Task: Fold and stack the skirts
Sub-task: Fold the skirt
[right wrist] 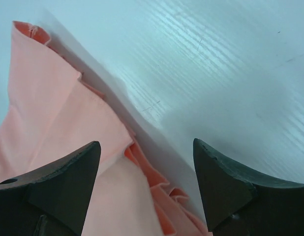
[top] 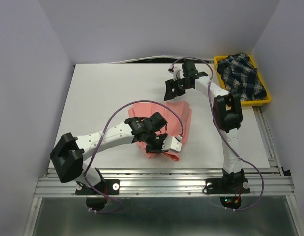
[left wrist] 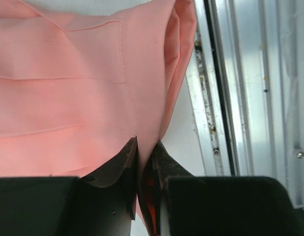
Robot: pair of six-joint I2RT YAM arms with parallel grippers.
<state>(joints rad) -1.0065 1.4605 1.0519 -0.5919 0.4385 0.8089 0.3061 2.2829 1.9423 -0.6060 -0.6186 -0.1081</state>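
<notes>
My left gripper has the pink skirt's bunched near edge. It will let go of that edge on the cloth just inside the skirt's far edge (top: 162, 117).
The salmon-pink skirt (top: 177, 116) lies partly folded in the middle of the white table (top: 107, 88). My left gripper (top: 167, 143) is shut on the skirt's near edge; in the left wrist view the cloth (left wrist: 68, 88) runs down between the closed fingers (left wrist: 120, 164). My right gripper (top: 170, 90) is open and empty, just above the skirt's far edge; the right wrist view shows the pleated hem (right wrist: 53, 123) between its spread fingertips (right wrist: 73, 169). The dark plaid skirt (top: 243, 76) lies bunched in the yellow tray at the far right.
The yellow tray (top: 266, 99) sits at the table's far right corner. The metal rail (top: 162, 184) of the near edge, also in the left wrist view (left wrist: 240, 98), runs right beside the left gripper. Grey walls close in the table.
</notes>
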